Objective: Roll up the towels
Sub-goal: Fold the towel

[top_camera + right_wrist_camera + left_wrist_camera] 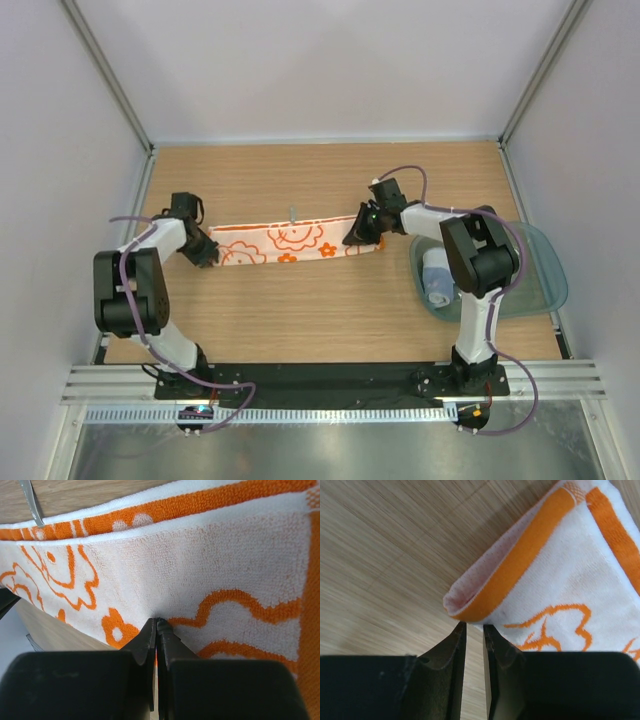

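My right gripper is to smooth the white towel, still across the table's middle. It will slide with shut fingers along the towel to the end near the teal tray, and only then open.
A white towel with orange flowers and orange stripes (290, 240) lies folded into a long strip across the middle of the table. My left gripper (207, 252) is at its left end. In the left wrist view its jaws (474, 625) stand a narrow gap apart with bare table between them, and the towel's folded corner (560, 580) lies just past the tips. My right gripper (358, 236) is at the strip's right end. In the right wrist view it (156, 620) is closed, with the tips pinching the towel's cloth (200, 565).
A translucent teal tray (545, 290) sits at the right edge and holds a rolled pale towel (435, 278). A small grey tag (293, 212) sticks out of the strip's far edge. Metal frame posts and white walls enclose the wooden table.
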`<state>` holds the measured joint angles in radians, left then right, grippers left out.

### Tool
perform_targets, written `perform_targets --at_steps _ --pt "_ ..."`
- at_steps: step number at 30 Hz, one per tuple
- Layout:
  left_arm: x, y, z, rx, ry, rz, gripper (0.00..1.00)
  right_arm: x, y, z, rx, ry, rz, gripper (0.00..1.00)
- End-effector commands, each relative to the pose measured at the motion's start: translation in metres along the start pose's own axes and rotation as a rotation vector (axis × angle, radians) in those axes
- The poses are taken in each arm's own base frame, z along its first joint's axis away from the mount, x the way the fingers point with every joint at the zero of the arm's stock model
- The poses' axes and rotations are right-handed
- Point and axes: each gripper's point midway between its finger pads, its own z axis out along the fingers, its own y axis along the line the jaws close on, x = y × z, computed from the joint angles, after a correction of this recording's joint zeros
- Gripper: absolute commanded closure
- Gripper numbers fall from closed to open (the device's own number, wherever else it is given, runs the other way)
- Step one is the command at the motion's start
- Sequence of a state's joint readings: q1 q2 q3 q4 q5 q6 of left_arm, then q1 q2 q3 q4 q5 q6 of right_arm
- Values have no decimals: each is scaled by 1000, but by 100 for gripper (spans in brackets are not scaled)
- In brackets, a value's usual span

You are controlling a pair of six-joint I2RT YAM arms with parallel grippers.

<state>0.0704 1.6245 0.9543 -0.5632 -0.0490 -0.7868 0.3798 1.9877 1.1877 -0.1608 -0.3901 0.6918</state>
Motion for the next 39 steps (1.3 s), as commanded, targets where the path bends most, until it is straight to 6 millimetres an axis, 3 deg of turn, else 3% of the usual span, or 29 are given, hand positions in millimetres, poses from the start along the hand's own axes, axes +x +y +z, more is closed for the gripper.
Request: perform_targets --at_steps 1,7,12,14,18,20,21,22,24,27,30,32,39 --pt "-16 9 6 -73 -25 -41 81 15 -38 -3 149 11 -23 99" --pt "-27 30 11 -126 -19 -107 82 23 -47 -4 185 20 -7 99" --pt "-37 43 6 -143 -33 -158 82 36 -29 5 179 38 -56 99" --pt "-39 43 4 -140 -35 -166 83 30 -19 7 179 25 -84 99" --pt "-47 42 -22 -137 -105 -147 88 16 -13 -5 245 -7 -136 99" --pt "-56 32 -49 -101 -191 -122 84 -3 7 -18 254 -68 -200 98" --pt "-62 27 -58 -77 -217 -119 83 -1 9 -24 273 -57 -212 97" --pt "-66 20 -70 -48 -241 -112 82 -11 27 -34 250 -91 -231 96" --pt "-70 10 -84 -23 -260 -91 81 -13 36 -43 249 -92 -250 92" --pt "-69 -8 -89 35 -265 -58 80 -15 58 -60 195 -125 -257 90" --pt "-61 -20 -76 74 -225 -42 79 -8 60 -66 170 -126 -242 90" --pt "-55 -23 -66 79 -194 -39 80 -1 48 -64 193 -112 -224 90" --pt "-45 -23 -22 44 -121 -26 81 2 -12 -55 339 -96 -179 91"
